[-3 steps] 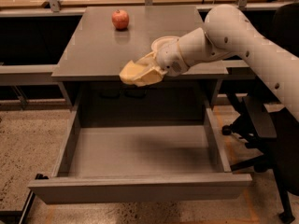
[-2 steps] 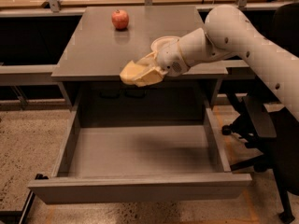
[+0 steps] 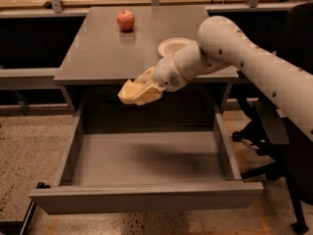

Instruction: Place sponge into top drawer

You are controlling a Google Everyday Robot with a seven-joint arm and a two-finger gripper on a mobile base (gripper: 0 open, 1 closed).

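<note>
Next, I set the pale yellow sponge, now held above the drawer's back, on the middle of the top drawer's grey bottom (image 3: 152, 153) with my gripper.
The top drawer (image 3: 146, 198) of the grey cabinet is pulled wide open toward me, and its grey floor is bare. My gripper (image 3: 140, 91) hangs in the air just in front of the cabinet top's front edge, above the back of the drawer. Its cream-yellow fingers are shut on the pale yellow sponge (image 3: 130, 96), which sticks out at the lower left of the gripper. The white arm reaches in from the right.
A red apple (image 3: 125, 19) sits at the back of the cabinet top (image 3: 93, 53). A white bowl (image 3: 172, 46) sits on the top behind my wrist. A black office chair (image 3: 286, 141) stands close to the drawer's right side. The floor is speckled.
My gripper has moved down and a little forward with the sponge, from level with the cabinet top's edge to just below it, over the open drawer.
</note>
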